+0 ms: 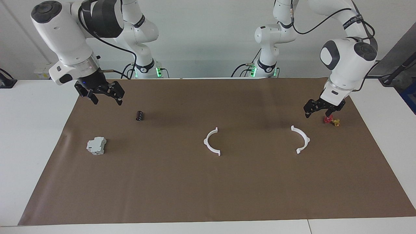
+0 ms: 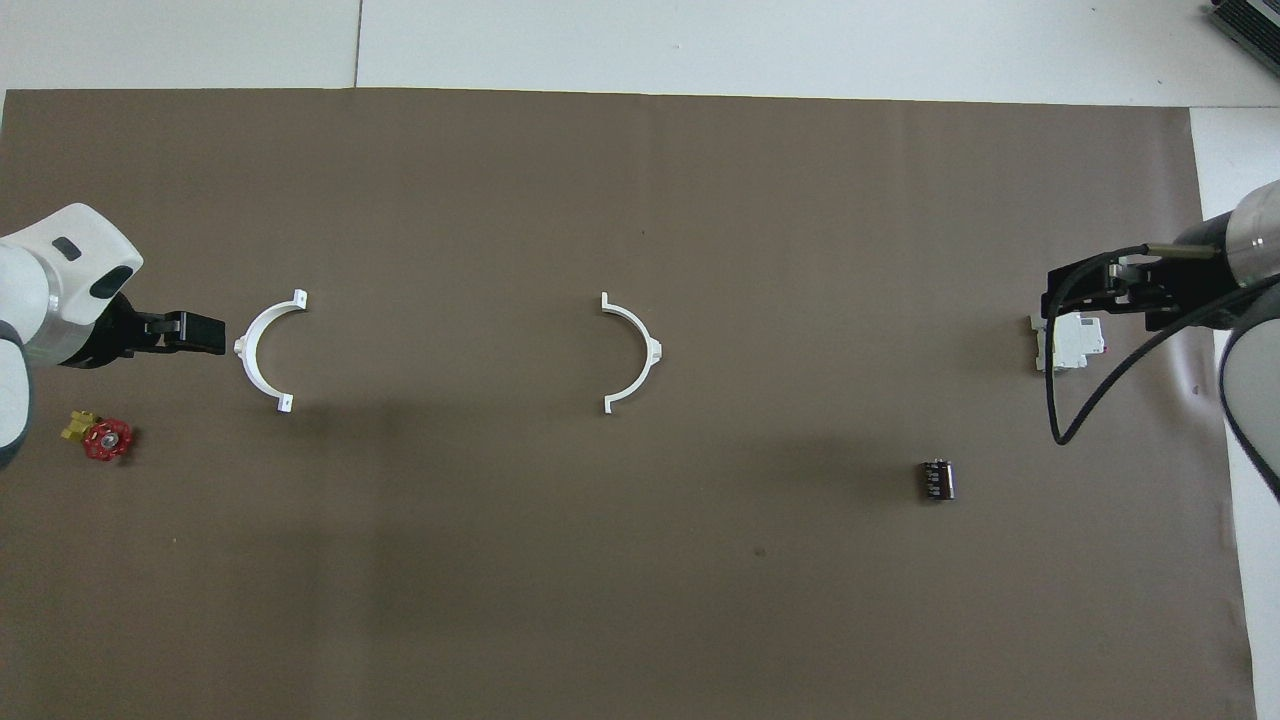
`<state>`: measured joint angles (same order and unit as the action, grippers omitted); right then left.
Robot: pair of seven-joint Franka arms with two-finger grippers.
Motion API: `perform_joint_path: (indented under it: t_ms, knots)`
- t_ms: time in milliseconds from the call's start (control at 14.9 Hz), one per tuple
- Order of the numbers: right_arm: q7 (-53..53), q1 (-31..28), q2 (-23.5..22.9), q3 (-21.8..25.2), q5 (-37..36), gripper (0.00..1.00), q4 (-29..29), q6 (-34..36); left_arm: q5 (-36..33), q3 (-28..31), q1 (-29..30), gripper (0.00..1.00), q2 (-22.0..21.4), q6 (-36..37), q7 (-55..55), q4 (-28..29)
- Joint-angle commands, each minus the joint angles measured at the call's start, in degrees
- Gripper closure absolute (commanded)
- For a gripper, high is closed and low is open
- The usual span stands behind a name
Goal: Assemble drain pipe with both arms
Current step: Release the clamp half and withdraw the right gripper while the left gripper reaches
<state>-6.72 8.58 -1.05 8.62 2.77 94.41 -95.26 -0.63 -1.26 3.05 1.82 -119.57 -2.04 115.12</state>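
The white half-ring closest to my left gripper is next for it to go to, and it should close on the middle of its curve (image 2: 247,348), halfway between its ends.
The drain pipe lies as two separate white half-rings flat on the brown mat. One half-ring (image 1: 205,142) (image 2: 652,350) is near the middle of the mat. The other half-ring (image 1: 307,139) (image 2: 247,352) lies toward the left arm's end. My left gripper (image 1: 318,112) (image 2: 195,335) hangs open well above the mat, beside that second half-ring and off to one side of the red-and-yellow valve, and holds nothing. My right gripper (image 1: 108,101) (image 2: 1090,290) hangs open and empty above the mat's edge at the right arm's end, high over the grey device.
A grey blocky device (image 1: 96,145) (image 2: 1068,345) sits near the right arm's end. A small dark cylinder (image 1: 139,115) (image 2: 937,479) lies nearer to the robots than it. The red-and-yellow valve (image 1: 331,120) (image 2: 100,437) rests beside the left gripper.
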Motion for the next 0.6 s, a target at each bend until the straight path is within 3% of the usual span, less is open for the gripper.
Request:
perform_joint_path:
  t_ms: [0, 201, 335, 536]
  knots:
    - [1.3, -1.3, 3.0, -0.8, 1.4, 0.0, 0.6, 3.7, -0.2, -0.4, 1.8, 0.0, 0.5, -9.6, 4.9, 5.5]
    - [1.0, -1.0, 3.9, -0.8, 2.2, 0.0, 1.3, 4.5, -0.2, -0.4, 2.6, 0.0, 4.2, -14.2, 5.0, 6.3]
    - [1.3, -1.2, 4.1, -0.8, 2.2, 0.0, 1.9, 4.2, -0.2, -0.4, 2.6, 0.0, 4.5, -14.9, 5.1, 6.3]
    - [4.2, -1.5, 3.6, -0.8, -0.3, 0.0, -0.7, 5.6, -0.2, -0.4, 1.8, 0.0, 6.3, -16.9, 5.7, 7.0]
